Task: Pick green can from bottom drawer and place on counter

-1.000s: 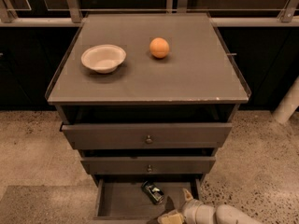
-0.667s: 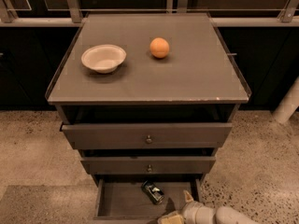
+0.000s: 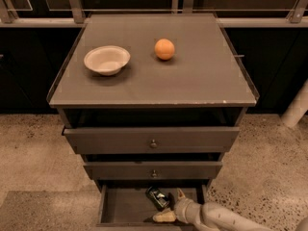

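The green can's far end (image 3: 154, 192) is toward the back of the bottom drawer. My gripper will go there next and close on it.
The green can (image 3: 157, 197) lies on its side in the open bottom drawer (image 3: 126, 207), near the drawer's middle right. My gripper (image 3: 172, 206) reaches in from the lower right and sits just right of the can. It is open, with one fingertip (image 3: 180, 194) to the right of the can and the other (image 3: 164, 217) in front of it. Neither finger has closed on the can. The counter (image 3: 197, 76) is the flat top of the cabinet above.
A cream bowl (image 3: 107, 59) and an orange fruit (image 3: 164, 48) sit on the counter's back half. Two wider drawers with round knobs (image 3: 153, 143) overhang the bottom drawer. Speckled floor surrounds the cabinet, and a white post (image 3: 296, 107) stands at the right.
My gripper has edged slightly left and further into the drawer toward the can. The can, bowl and orange have not moved.
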